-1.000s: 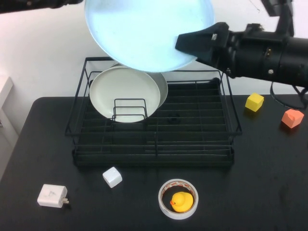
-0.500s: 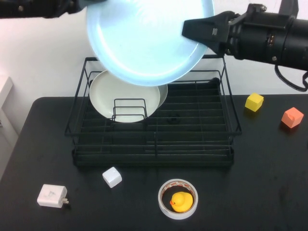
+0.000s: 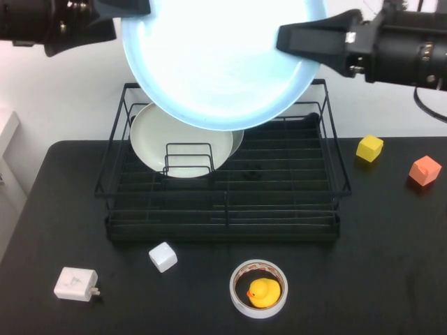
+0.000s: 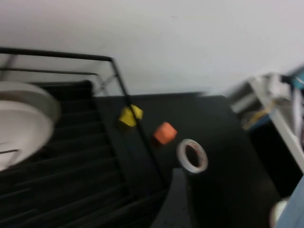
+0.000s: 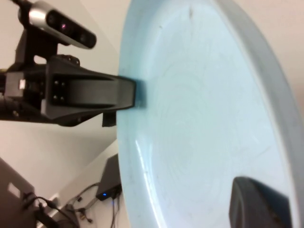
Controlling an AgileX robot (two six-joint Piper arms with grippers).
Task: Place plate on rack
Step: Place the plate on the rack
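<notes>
Next, my left gripper takes the plate's opposite rim (image 3: 128,42) and lowers it at the rack's small divider, because my right gripper holds the light-blue plate far from there.
The light-blue plate (image 3: 223,56) hangs tilted high above the black wire rack (image 3: 328,139), between both arms. My right gripper (image 3: 283,38) is shut on its right rim; one finger (image 5: 259,204) lies on the plate's face (image 5: 199,118) in the right wrist view. My left gripper (image 3: 140,8) is at the plate's upper left rim, also seen across the plate (image 5: 133,92). Its jaws stand apart. In the left wrist view only a sliver of the plate (image 4: 295,209) shows, in the lower right corner.
A cream-white plate (image 3: 174,136) leans in the rack's back left, a grey-rimmed plate (image 3: 238,136) behind it, by the small divider (image 3: 188,157). On the table are a yellow cube (image 3: 369,148), orange cube (image 3: 424,170), tape roll (image 3: 237,296) holding a duck (image 3: 264,292), white cube (image 3: 163,257) and charger (image 3: 75,284).
The plate has risen and looms larger. My right gripper has moved up with it. My left arm has come further into view at the plate's upper left rim.
</notes>
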